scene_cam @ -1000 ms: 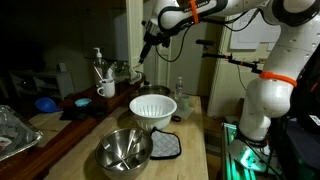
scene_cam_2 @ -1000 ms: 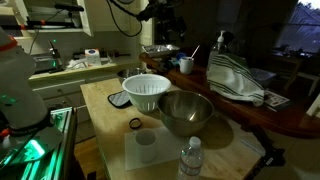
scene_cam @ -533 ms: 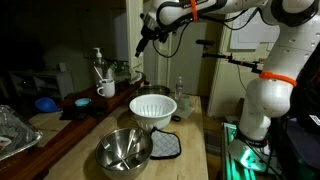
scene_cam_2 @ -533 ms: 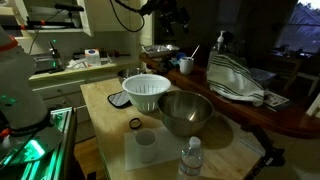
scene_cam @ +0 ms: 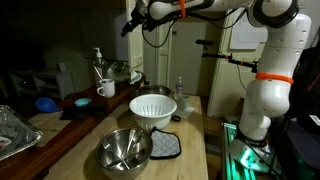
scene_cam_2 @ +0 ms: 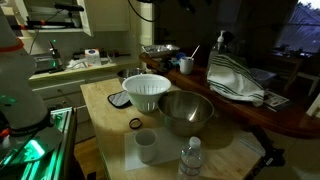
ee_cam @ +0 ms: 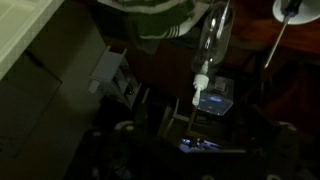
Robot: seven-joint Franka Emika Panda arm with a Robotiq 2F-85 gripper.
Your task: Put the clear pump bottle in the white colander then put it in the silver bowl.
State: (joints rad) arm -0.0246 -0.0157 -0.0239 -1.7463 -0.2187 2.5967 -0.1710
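Note:
My gripper needs to move to close on the white pump top (scene_cam: 98, 50) (ee_cam: 200, 83) of the clear pump bottle that is standing next to the white mug.
The clear pump bottle (scene_cam: 97, 62) stands upright at the back of the dark counter, beside a white mug (scene_cam: 106, 89). It also shows in an exterior view (scene_cam_2: 221, 42) and, dimly, in the wrist view (ee_cam: 209, 45). The white colander (scene_cam: 153, 108) (scene_cam_2: 146, 91) stands on the light wooden counter. The silver bowl (scene_cam: 124, 150) (scene_cam_2: 185, 111) sits next to it. The colander and the silver bowl are empty. My gripper (scene_cam: 129, 24) hangs high in the air, well above and apart from the bottle. Its jaws are too dark and small to read.
A small clear capped bottle (scene_cam: 180, 90) (scene_cam_2: 191, 160) stands near the counter edge. A dark pot holder (scene_cam: 165, 146) lies by the bowl. A small white cup (scene_cam_2: 146, 146) stands at the front. A striped cloth (scene_cam_2: 238, 80) lies on the dark counter. A blue bowl (scene_cam: 46, 103) is at the left.
My arm has risen and swung away from above the mug area, and the gripper has left the top of one exterior view. The objects on the counter have not moved.

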